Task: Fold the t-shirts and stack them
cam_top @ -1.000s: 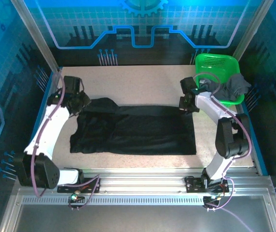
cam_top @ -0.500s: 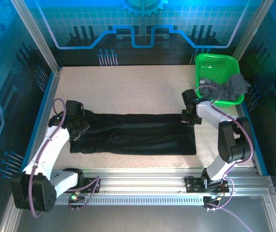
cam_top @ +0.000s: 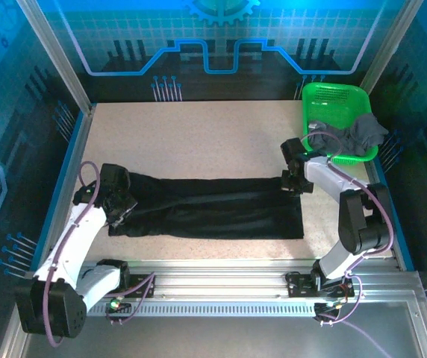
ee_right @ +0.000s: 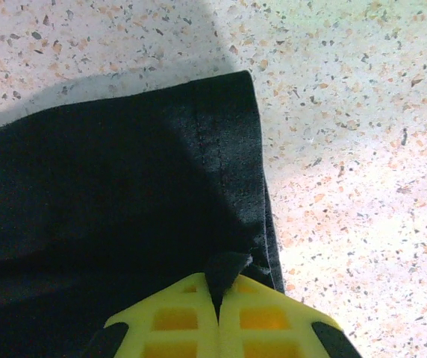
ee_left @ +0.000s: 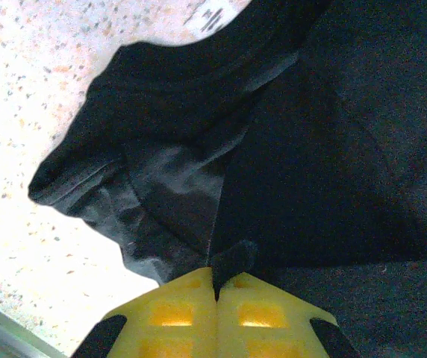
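The folded black t-shirt lies close to the table's near edge, so next my right gripper regrips the t-shirt's hem end point(cam_top: 298, 203) and, with my left gripper, drags the t-shirt outward.
The black t-shirt point(cam_top: 213, 209) lies across the table as a long folded band. My left gripper point(cam_top: 122, 203) is at its left end, shut on a pinch of the black cloth point(ee_left: 232, 257) near the collar point(ee_left: 191, 71). My right gripper point(cam_top: 291, 181) is at the shirt's far right corner, shut on a fold of the hem point(ee_right: 228, 265). The dark grey t-shirt point(cam_top: 355, 134) hangs over the rim of the green basket point(cam_top: 334, 97) at the back right.
Speckled tabletop point(cam_top: 198, 134) lies bare behind the shirt. Blue side rails point(cam_top: 57, 194) run along both table sides, and an aluminium frame point(cam_top: 221, 276) runs along the near edge.
Both grippers have drawn the shirt's far edge toward the near side, folding it into a narrower band. The left gripper moved furthest toward me; in the last half second motion was slight.
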